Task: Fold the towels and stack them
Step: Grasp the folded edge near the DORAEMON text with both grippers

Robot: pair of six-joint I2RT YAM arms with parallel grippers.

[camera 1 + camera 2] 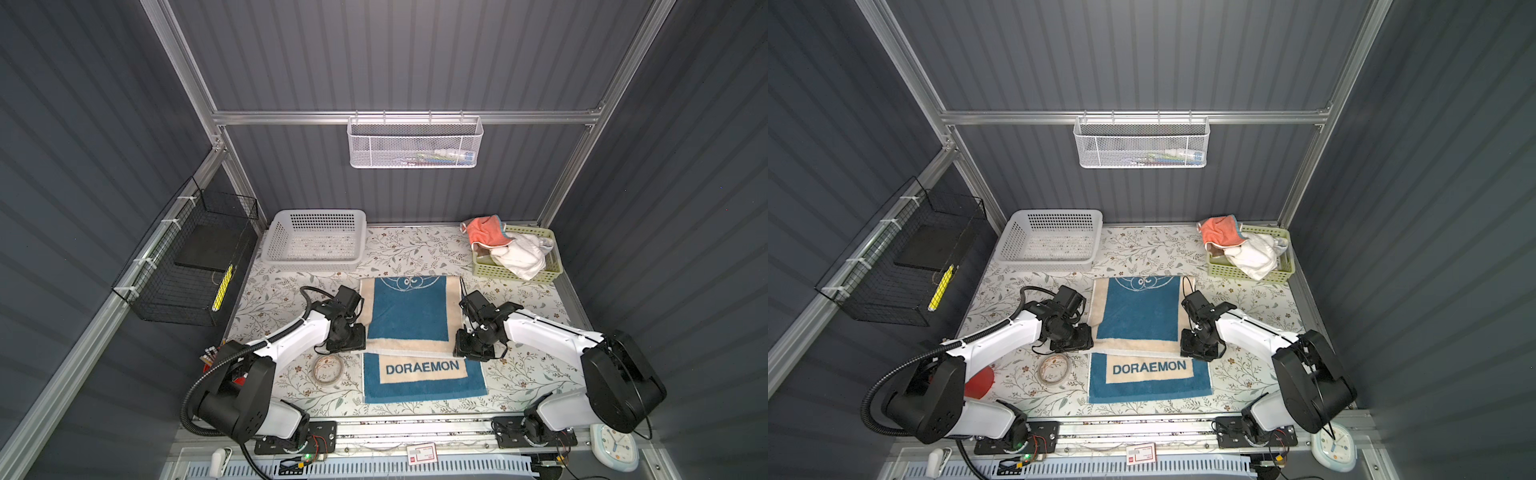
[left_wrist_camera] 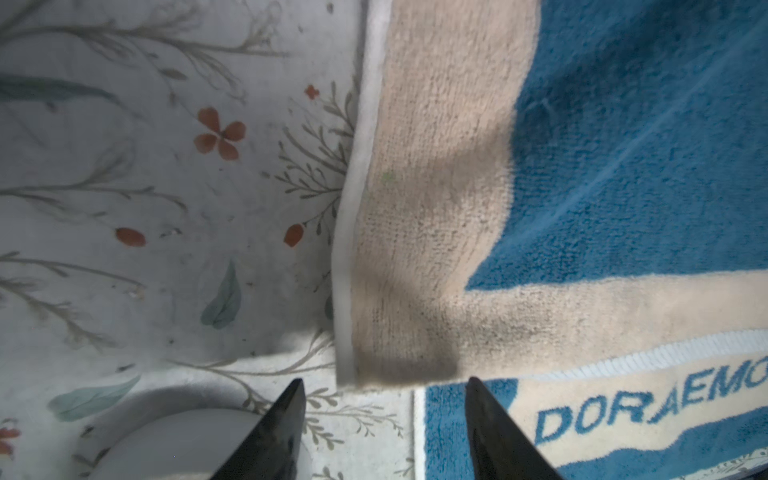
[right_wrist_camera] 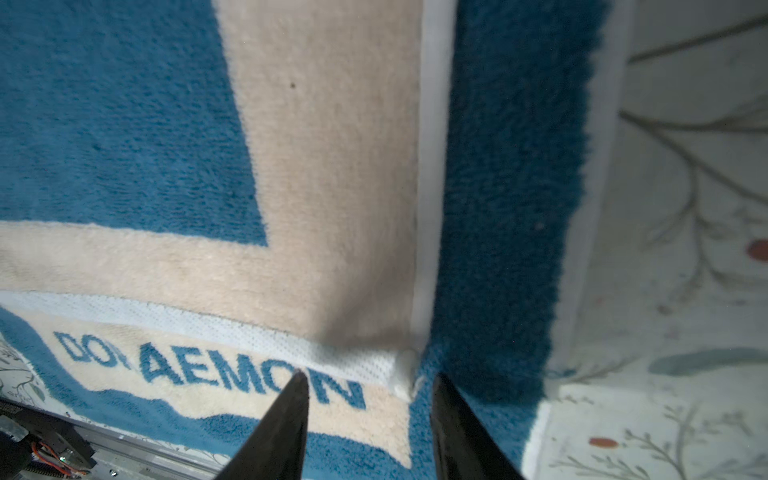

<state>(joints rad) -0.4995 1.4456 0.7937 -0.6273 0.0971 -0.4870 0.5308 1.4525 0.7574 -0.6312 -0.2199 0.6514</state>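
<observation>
The folded edge stops short of the DORAEMON lettering, so my left gripper and my right gripper will pinch its corners (image 3: 404, 371), lift and lay it over the lettering.
The blue towel with a cream border (image 1: 409, 316) (image 1: 1140, 311) lies mid-table. Its far part is folded forward, so the folded edge ends just short of the DORAEMON lettering (image 1: 422, 368). At the left corner of that edge my left gripper (image 1: 347, 338) (image 2: 384, 380) stands open, with bare table and the towel's corner (image 2: 399, 353) between its fingers. My right gripper (image 1: 471, 345) (image 3: 370, 374) is open over the right corner (image 3: 399, 370), holding nothing. A coral-orange towel (image 1: 484, 232) and a white towel (image 1: 519, 253) lie crumpled in the green basket (image 1: 555, 266) at the back right.
A white plastic basket (image 1: 318, 214) stands at the back left. A tape roll (image 1: 328, 369) lies just in front of my left gripper. A black wire basket (image 1: 183, 266) hangs on the left wall and a white mesh one (image 1: 415, 143) on the back wall. A clock (image 1: 615, 446) sits at the front right.
</observation>
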